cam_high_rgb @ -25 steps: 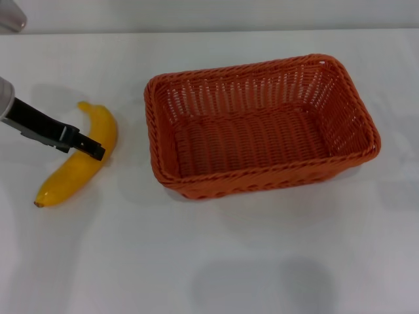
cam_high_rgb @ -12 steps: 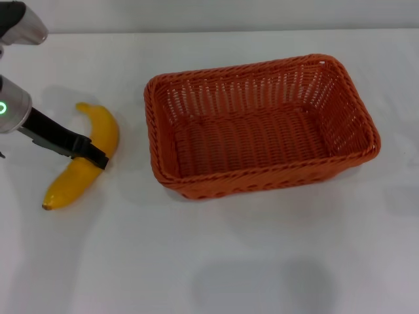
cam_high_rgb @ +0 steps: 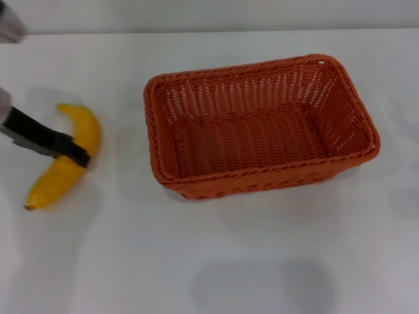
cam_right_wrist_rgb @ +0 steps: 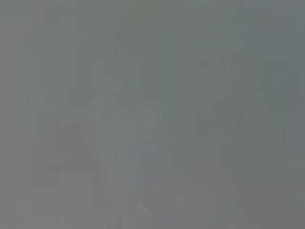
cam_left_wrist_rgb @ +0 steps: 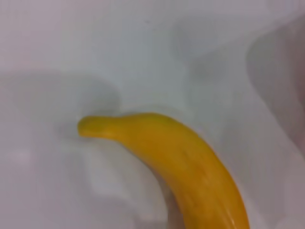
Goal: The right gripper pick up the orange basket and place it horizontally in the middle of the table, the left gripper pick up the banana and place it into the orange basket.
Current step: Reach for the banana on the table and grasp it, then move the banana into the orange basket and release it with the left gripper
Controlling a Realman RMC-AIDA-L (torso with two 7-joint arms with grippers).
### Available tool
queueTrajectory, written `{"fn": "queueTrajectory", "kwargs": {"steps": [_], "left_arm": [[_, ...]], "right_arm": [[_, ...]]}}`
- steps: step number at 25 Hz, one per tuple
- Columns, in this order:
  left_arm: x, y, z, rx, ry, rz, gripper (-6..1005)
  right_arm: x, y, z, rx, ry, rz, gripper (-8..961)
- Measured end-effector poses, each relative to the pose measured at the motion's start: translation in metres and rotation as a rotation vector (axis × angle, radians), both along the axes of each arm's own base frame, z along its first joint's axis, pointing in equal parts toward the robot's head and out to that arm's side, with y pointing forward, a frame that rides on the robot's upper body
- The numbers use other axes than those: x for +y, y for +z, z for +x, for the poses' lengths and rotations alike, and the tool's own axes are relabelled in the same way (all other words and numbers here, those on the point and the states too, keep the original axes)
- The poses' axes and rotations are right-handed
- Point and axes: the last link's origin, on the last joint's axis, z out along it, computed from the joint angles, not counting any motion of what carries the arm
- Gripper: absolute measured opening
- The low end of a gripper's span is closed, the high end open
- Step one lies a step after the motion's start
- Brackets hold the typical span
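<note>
Next, my left gripper should release the banana above the orange basket (cam_high_rgb: 270,116), so that it drops in. The banana is still in my left gripper, above the white table.
The yellow banana (cam_high_rgb: 51,182) is at the left of the white table (cam_high_rgb: 196,261), well left of the orange basket (cam_high_rgb: 264,181). My left gripper (cam_high_rgb: 77,156) reaches in from the left edge and crosses the banana's middle, shut on it. In the left wrist view the banana (cam_left_wrist_rgb: 190,167) shows close up in the lower middle of the frame, stem end pointing away over the white surface. The basket lies lengthwise in the middle of the table with nothing inside it. The right gripper is out of view, and the right wrist view shows only plain grey.
A grey arm part (cam_high_rgb: 10,26) shows at the top left corner. White tabletop surrounds the basket on all sides, with a wide bare stretch in front of it.
The left gripper and the banana have shifted together to the left, away from the basket. The basket has not moved.
</note>
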Motion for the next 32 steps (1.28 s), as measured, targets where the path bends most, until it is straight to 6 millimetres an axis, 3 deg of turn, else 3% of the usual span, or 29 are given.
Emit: {"fn": "queueTrajectory", "kwargs": {"steps": [4,8,11,16,20,24,28,32], "left_arm": [[0.002,0.041,-0.013,-0.011,0.035,0.16,497],[0.01,0.07,-0.005,-0.105,-0.014,0.245,501],[0.019,0.08,0.016,-0.182,-0.107,0.256,505],[0.045,0.08,0.079,-0.209,-0.304,0.185,510],[0.058,0.064,0.149,-0.251,-0.503,0.074,515],[0.057,0.02,0.212,-0.263,-0.671,-0.094,519],[0.039,-0.041,0.25,-0.238,-0.774,-0.285,524],[0.027,-0.079,0.262,-0.18,-0.8,-0.406,528]], "right_arm": [[0.0,0.0,0.0,-0.002,0.0,0.0,842],[0.0,0.001,0.0,-0.002,-0.001,0.002,842],[0.0,0.001,0.0,-0.002,-0.002,0.002,842],[0.001,0.001,0.0,0.0,-0.001,0.001,842],[0.003,-0.001,-0.001,0.002,-0.002,-0.002,842],[0.004,-0.002,-0.001,0.01,-0.009,-0.008,842],[0.006,-0.004,-0.003,0.018,-0.004,-0.011,842],[0.005,-0.004,-0.002,0.019,-0.004,-0.011,842]]}}
